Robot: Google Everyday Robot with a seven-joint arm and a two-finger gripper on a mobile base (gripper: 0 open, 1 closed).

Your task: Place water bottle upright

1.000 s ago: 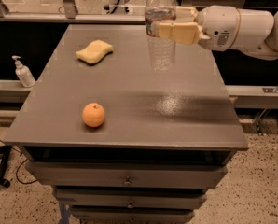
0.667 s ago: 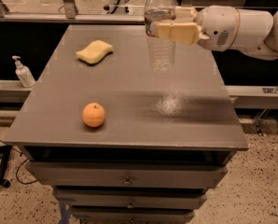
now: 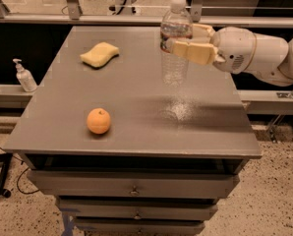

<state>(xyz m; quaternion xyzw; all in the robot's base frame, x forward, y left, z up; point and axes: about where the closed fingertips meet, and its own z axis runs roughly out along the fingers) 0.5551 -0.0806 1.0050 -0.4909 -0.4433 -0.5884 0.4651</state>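
Note:
Next, my gripper lets go of the water bottle upright on the grey table's pale shiny patch (image 3: 179,115), across from the orange fruit. The bottle is now still held above the table, so it needs to be lowered first.
The water bottle (image 3: 175,58), clear ribbed plastic with a white cap and a label band near the top, is held upright above the right part of the grey table (image 3: 127,102). My gripper (image 3: 178,39) reaches in from the right at label height. One cream finger (image 3: 191,52) lies across the front of the bottle and the other shows behind it. The bottle's base is clear of the tabletop.
A yellow sponge (image 3: 99,54) lies at the back left of the table. An orange fruit (image 3: 98,121) sits near the front left. A small white pump bottle (image 3: 24,76) stands on a ledge left of the table. Drawers sit below the tabletop.

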